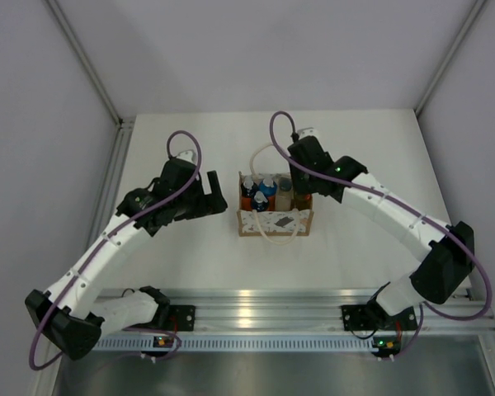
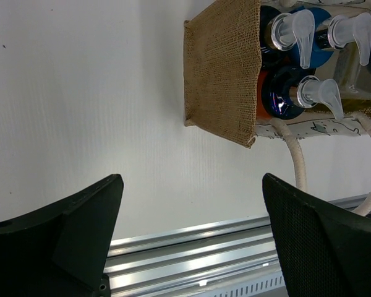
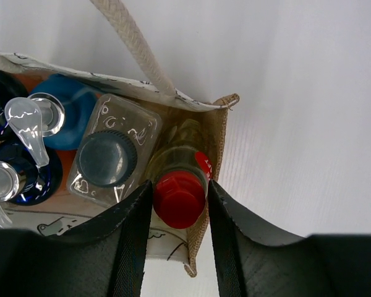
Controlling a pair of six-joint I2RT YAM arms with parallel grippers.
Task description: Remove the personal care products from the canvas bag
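I should use my right gripper to set the yellow bottle down on the table (image 1: 338, 188) (image 3: 312, 100), beside the end of the bag that is opposite my left gripper.
The canvas bag (image 1: 274, 222) stands mid-table with the personal care products upright inside. In the right wrist view my right gripper (image 3: 179, 185) is closed around the neck of the slim yellow bottle with the red cap (image 3: 180, 199), which stands in the bag's corner. The whitish bottle with the dark grey cap (image 3: 107, 159) is beside it, then orange bottles with blue caps and clear pump heads (image 3: 28, 120). My left gripper (image 2: 191, 180) is open and empty, left of the bag (image 2: 222, 68) and apart from it; it also shows in the top view (image 1: 217, 198).
A cream rope handle (image 3: 133, 37) arches over the bag's far side, and another (image 2: 295, 154) hangs over its front. An aluminium rail (image 1: 264, 305) runs along the table's near edge. White walls (image 1: 58, 91) enclose the table on both sides.
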